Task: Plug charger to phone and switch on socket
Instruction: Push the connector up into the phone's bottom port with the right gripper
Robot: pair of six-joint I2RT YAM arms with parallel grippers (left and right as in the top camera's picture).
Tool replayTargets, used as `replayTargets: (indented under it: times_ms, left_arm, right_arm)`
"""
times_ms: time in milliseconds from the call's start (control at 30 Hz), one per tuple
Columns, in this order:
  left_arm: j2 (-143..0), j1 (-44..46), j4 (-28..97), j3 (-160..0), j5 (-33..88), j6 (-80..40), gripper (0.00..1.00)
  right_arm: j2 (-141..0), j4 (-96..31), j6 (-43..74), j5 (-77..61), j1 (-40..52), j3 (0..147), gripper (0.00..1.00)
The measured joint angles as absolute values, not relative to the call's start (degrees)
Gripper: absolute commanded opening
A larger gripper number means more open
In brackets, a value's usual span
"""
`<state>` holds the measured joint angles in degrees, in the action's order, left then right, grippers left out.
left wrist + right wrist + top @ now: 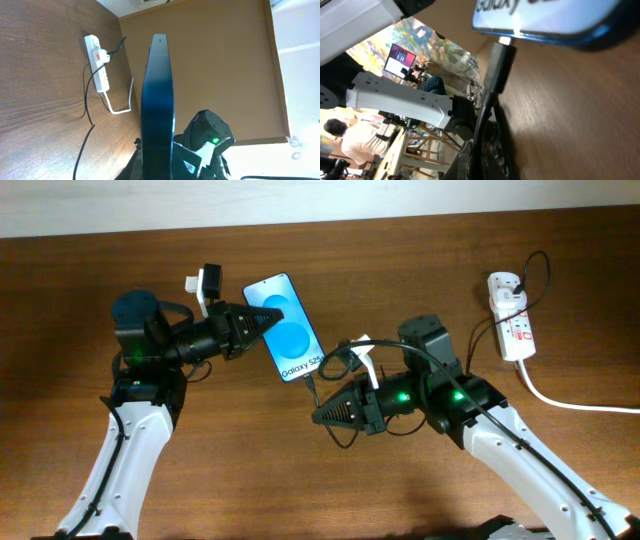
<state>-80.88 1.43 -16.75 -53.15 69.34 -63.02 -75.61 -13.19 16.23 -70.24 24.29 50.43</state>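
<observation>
The phone will lie flat on the brown table (325, 360) between both grippers when my left gripper lets go of it. The phone is now tilted at the table's middle.
The phone (285, 330), blue screen with "Galaxy" text, is held tilted above the middle of the table. My left gripper (262, 322) is shut on its left edge. In the left wrist view the phone (159, 95) stands edge-on between the jaws. My right gripper (320, 415) is shut on the charger cable (312, 392) just below the phone. In the right wrist view the connector (499, 57) meets the phone's bottom edge (545, 22), and the cable runs back between the fingers (485, 152). The white socket (510, 315) lies at the far right with the charger's plug in it.
The socket's thick white cord (570, 402) runs off the right edge. The black cable (470, 340) loops near the socket and runs under my right arm. In the left wrist view the socket (98, 62) and cable (88, 107) lie beyond the phone. The table is brown wood.
</observation>
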Motion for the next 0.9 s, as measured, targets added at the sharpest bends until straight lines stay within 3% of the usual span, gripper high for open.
replayTargets:
  times_ms: [67,133,167,300,367,433,533,667,800,900]
  left_arm:
    - [-80.9,1.3,-16.8,-53.2,69.2,-63.0,0.00]
    - [-80.9,1.3,-16.8,-53.2,69.7,-62.8,0.00]
    - [-80.9,2.3,-16.5,-53.2,71.0,-61.8,0.00]
    - [-80.9,2.8,-16.5,-53.2,71.7,-59.0,0.00]
    - [-80.9,2.8,-16.5,-53.2,70.1,-57.3,0.00]
    - [-80.9,2.8,-16.5,-53.2,68.2,-56.2,0.00]
    - [-80.9,2.8,-16.5,-53.2,66.6,-55.4,0.00]
    - [-80.9,2.8,-10.1,-53.3,62.7,-54.3,0.00]
    - [-80.9,2.8,-6.6,-53.2,59.2,-53.7,0.00]
    - [-80.9,2.8,-6.6,-53.2,58.4,-53.5,0.00]
  right_arm:
    - [-75.6,-12.0,16.3,-70.1,24.5,50.4,0.09]
    - [-75.6,-11.3,16.2,-68.9,24.5,50.4,0.21]
    - [-75.6,-11.0,16.2,-68.0,24.4,50.4,0.32]
    - [-75.6,-10.9,16.1,-67.3,24.4,50.4,0.52]
    - [-75.6,-10.9,16.2,-67.6,24.4,50.4,0.70]
    - [-75.0,-10.9,15.2,-67.2,24.4,50.5,0.76]
    - [-71.2,-14.6,13.1,-59.2,24.4,54.0,0.77]
    - [-68.6,-33.8,4.4,-37.5,24.9,65.0,0.77]
    - [-70.1,-36.5,2.0,-20.1,35.0,66.5,0.77]
    - [-74.3,-38.3,4.2,-11.7,41.1,66.5,0.61]
